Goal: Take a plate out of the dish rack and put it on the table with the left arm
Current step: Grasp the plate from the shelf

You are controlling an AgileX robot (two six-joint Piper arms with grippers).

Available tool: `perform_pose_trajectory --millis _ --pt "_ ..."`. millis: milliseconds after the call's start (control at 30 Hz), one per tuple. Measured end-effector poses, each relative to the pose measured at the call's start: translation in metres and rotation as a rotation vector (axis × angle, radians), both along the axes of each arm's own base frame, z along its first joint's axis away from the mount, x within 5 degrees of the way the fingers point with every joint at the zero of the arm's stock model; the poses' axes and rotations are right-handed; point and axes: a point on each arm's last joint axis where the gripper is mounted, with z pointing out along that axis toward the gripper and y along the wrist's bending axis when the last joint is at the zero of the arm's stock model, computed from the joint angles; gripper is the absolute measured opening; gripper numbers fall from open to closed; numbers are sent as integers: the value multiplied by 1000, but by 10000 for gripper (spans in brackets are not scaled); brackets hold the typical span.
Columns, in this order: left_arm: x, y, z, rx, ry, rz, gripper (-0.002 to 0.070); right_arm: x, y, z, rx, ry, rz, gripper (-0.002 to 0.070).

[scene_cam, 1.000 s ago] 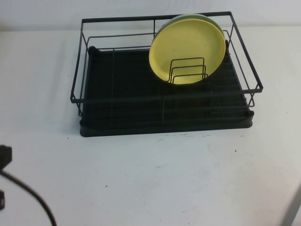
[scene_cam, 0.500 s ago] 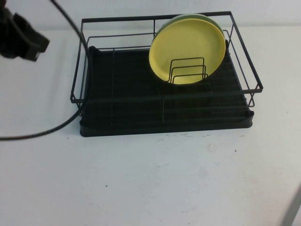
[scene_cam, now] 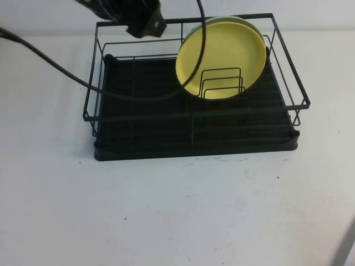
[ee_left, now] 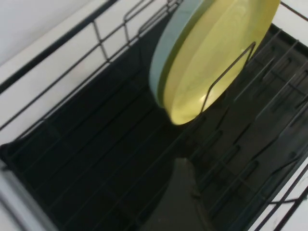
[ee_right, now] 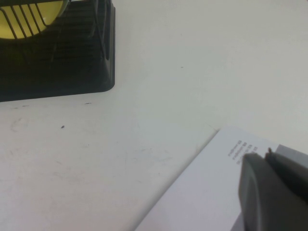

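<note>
My left gripper will close on the yellow plate's upper edge (scene_cam: 189,40) (ee_left: 176,63), on the plate's side toward the empty half of the dish rack.
The yellow plate (scene_cam: 222,55) stands on edge in the back right of the black wire dish rack (scene_cam: 194,114), leaning on the wire dividers (scene_cam: 222,83). A mint-green plate (scene_cam: 250,22) stands right behind it. My left gripper (scene_cam: 145,22) hovers over the rack's back left rail, left of the plates, with its cable (scene_cam: 66,72) trailing left. In the left wrist view the yellow plate (ee_left: 216,53) lies ahead, one finger (ee_left: 180,202) shows over the tray, and the gripper is open and empty. My right gripper (ee_right: 265,156) is shut, low at the near right.
The rack sits on a black ribbed drain tray (scene_cam: 194,148) on the white table (scene_cam: 177,210). A white printed sheet (ee_right: 202,192) lies under my right gripper. A pale grey strip (scene_cam: 346,249) shows at the near right corner.
My left arm has swung from the near left up and right, and now hangs over the rack's back left rail. The plates and the rack have not moved.
</note>
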Motion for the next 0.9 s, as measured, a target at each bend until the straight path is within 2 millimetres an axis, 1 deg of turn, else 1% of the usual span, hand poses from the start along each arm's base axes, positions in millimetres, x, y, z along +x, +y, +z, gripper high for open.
perform_pose_trajectory --millis 67,133,233,333,467,567,667,767,900 --pt "10 -12 -12 -1 18 -37 521 0 0 0 0 0 0 -20" --pt "18 -25 -24 -7 29 -110 515 0 0 0 0 0 0 -20" --pt "29 -37 -36 -26 18 -185 490 0 0 0 0 0 0 -20" --pt "40 -43 -45 -17 -13 -215 472 0 0 0 0 0 0 -20" --pt "47 -47 -50 15 -91 -284 465 0 0 0 0 0 0 -21" --pt "50 -53 -51 -25 -124 -322 464 0 0 0 0 0 0 -20" --pt "55 -58 -57 -41 -166 -361 464 0 0 0 0 0 0 -20" --pt "62 -65 -65 -39 -207 -384 464 0 0 0 0 0 0 -20" --pt "70 -72 -78 -81 -217 -383 464 0 0 0 0 0 0 -21"
